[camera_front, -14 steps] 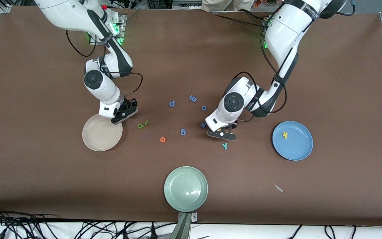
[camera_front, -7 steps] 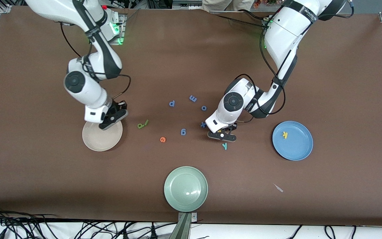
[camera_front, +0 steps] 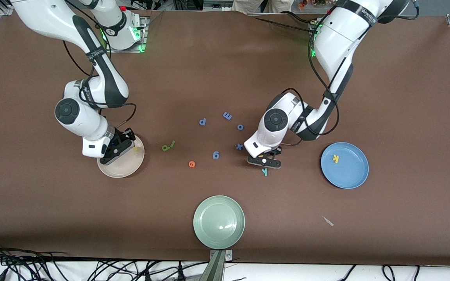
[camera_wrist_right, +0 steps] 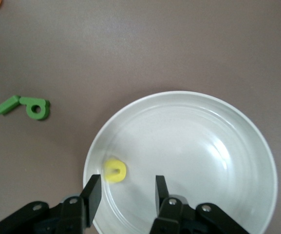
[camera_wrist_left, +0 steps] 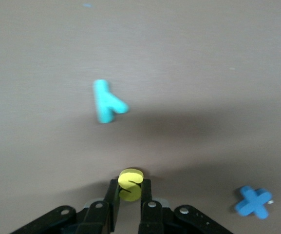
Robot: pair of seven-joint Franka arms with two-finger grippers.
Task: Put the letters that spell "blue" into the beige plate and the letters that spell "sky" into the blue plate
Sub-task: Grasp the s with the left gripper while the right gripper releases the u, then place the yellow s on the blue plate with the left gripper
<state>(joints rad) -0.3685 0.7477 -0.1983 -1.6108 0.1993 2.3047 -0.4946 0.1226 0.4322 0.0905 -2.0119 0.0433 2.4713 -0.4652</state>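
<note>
The robot's left gripper will release the yellow s in the blue plate (camera_front: 329, 160), close beside the yellow k, toward the teal y.
My left gripper (camera_wrist_left: 130, 191) is shut on the yellow s (camera_wrist_left: 130, 184), low over the table beside the teal y (camera_wrist_left: 107, 101); in the front view this gripper (camera_front: 265, 160) sits just above the y (camera_front: 264, 171). The yellow k (camera_front: 335, 158) lies in the blue plate (camera_front: 348, 173). My right gripper (camera_wrist_right: 127, 187) hangs open over the beige plate (camera_wrist_right: 203, 146), and the yellow u (camera_wrist_right: 115, 171) lies loose in the plate near its rim. On the table lie the green b (camera_front: 165, 148), the green l (camera_front: 172, 144) and the orange e (camera_front: 191, 164).
Small blue letters p (camera_front: 202, 121), m (camera_front: 227, 115), o (camera_front: 240, 127), x (camera_front: 239, 146) and g (camera_front: 216, 155) are scattered mid-table. A pale green plate (camera_front: 218, 221) stands near the front edge. A small scrap (camera_front: 328, 221) lies nearer the camera than the blue plate.
My right arm swung over the beige plate and its jaws opened, leaving the yellow u in it. My left gripper closed on the yellow s.
</note>
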